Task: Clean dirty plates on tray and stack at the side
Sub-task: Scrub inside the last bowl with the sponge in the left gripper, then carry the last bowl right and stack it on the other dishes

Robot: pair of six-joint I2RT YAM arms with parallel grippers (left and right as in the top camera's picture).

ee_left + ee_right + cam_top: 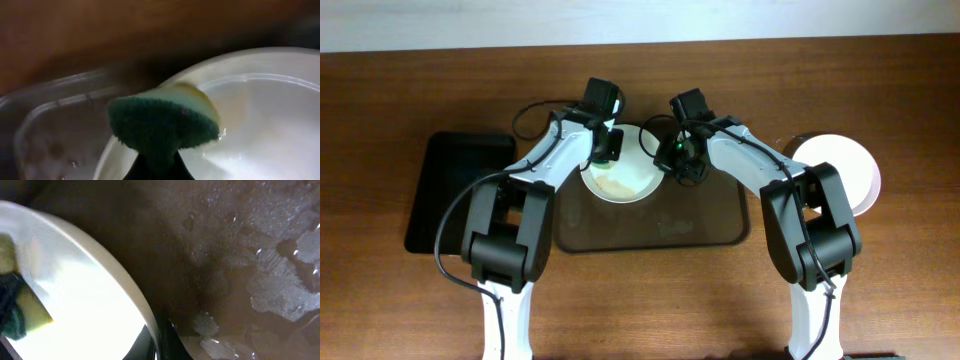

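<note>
The smeared plate will go on top of the white plate on the table (831, 177) beside the brown tray, where my right gripper needs to let go of it.
A white plate (625, 172) with an orange-brown smear lies at the back left of the brown tray (660, 228). My left gripper (607, 147) is shut on a green-and-yellow sponge (162, 122) and holds it over the plate's left rim (260, 115). My right gripper (673, 160) is shut on the plate's right rim (150, 315), one finger on each side of it. The sponge also shows in the right wrist view (17, 312), at the plate's far side. More white plate (838, 170) sits on the table right of the tray; I cannot tell how many are stacked.
A smaller glossy black tray (455, 190) lies on the table left of the brown tray. The brown tray's floor is wet with drops and patches (260, 265). Both arms reach in from the table's front edge.
</note>
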